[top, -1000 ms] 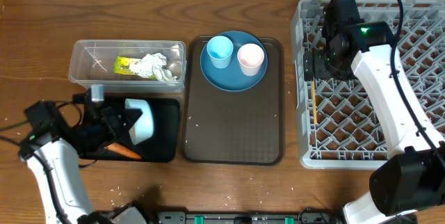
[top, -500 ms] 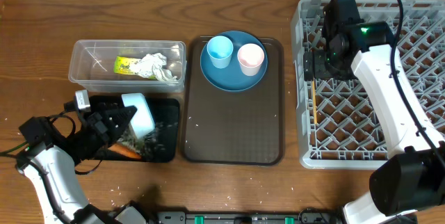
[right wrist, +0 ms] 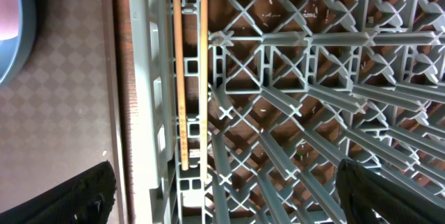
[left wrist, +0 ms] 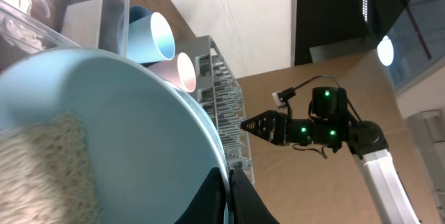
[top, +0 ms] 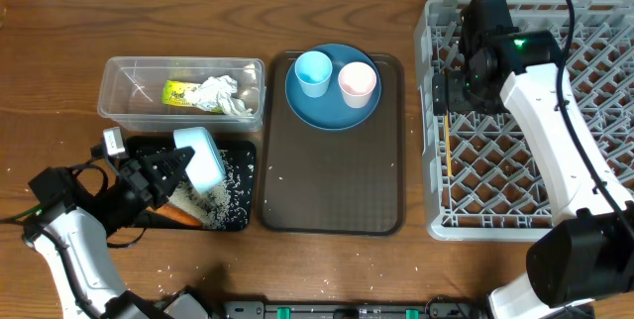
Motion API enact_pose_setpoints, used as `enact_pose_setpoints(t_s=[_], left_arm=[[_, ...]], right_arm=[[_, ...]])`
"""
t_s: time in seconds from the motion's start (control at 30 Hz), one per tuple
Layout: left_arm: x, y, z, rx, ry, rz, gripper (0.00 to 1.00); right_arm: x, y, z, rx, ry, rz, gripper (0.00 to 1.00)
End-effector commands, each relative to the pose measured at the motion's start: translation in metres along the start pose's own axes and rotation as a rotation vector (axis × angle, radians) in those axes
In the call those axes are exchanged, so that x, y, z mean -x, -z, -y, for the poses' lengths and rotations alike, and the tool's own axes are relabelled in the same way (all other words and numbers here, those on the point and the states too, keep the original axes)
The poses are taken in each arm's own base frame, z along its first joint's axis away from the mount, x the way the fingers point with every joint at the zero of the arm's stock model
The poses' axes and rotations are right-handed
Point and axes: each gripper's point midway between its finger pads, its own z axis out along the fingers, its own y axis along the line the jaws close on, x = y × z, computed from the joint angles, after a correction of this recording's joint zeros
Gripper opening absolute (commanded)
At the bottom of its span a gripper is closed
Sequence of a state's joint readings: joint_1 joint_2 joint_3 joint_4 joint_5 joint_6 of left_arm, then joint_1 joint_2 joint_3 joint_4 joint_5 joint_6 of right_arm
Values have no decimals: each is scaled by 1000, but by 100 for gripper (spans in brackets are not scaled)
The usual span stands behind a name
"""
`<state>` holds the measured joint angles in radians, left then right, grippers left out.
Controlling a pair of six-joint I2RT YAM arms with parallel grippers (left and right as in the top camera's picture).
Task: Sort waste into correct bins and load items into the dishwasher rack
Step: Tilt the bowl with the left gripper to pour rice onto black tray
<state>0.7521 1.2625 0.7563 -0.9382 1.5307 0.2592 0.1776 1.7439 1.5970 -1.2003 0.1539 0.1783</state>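
Observation:
I need to release the light blue bowl from my left gripper on the brown serving tray's bare surface (top: pixel 337 184), in front of the blue plate.
My left gripper (top: pixel 163 175) is shut on the rim of the light blue bowl (top: pixel 198 156), tilted on its side over the black tray (top: pixel 240 149). White rice (top: pixel 226 195) lies spilled on the tray beside the carrot piece (top: pixel 178 215). In the left wrist view my fingers (left wrist: pixel 228 189) pinch the bowl's rim (left wrist: pixel 104 133), with rice (left wrist: pixel 49 161) still inside. The clear tub (top: pixel 114 86) holds the tissue (top: pixel 220 94) and the wrapper (top: pixel 178 92). My right gripper (right wrist: pixel 222 196) is open and empty over the rack's (top: pixel 475 180) left edge, where the chopsticks (right wrist: pixel 189 71) lie.
The brown serving tray (top: pixel 332 180) sits mid-table. At its far end the blue plate (top: pixel 332 111) carries the light blue cup (top: pixel 313 71) and the pink cup (top: pixel 358 83). Loose rice grains dot the wood in front of the black tray.
My left gripper has tipped the bowl further over the black tray and rice has poured out onto it. The right arm has not moved.

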Motion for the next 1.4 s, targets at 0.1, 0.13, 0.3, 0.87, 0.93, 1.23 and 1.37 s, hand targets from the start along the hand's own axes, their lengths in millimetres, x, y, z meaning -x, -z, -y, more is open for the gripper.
enact_pose_setpoints(t_s=[0.1, 0.13, 0.3, 0.87, 0.93, 1.23, 1.37], left_arm=[[1, 1, 4, -41, 99, 11, 6], [1, 1, 4, -41, 114, 10, 6], [0, 1, 4, -41, 136, 9, 6], [-4, 0, 5, -41, 168, 1, 6], [-11, -2, 8, -44, 183, -13, 6], [-1, -3, 5, -44, 60, -7, 6], [-4, -3, 6, -43, 121, -10, 6]], right_arm=[[2, 2, 3, -2, -15, 8, 99], [2, 2, 3, -3, -15, 8, 99], [2, 2, 3, -3, -15, 8, 99], [2, 2, 3, -3, -15, 8, 99], [2, 2, 3, -3, -15, 8, 99], [2, 2, 3, -3, -15, 8, 99], [2, 2, 3, -2, -15, 8, 99]])
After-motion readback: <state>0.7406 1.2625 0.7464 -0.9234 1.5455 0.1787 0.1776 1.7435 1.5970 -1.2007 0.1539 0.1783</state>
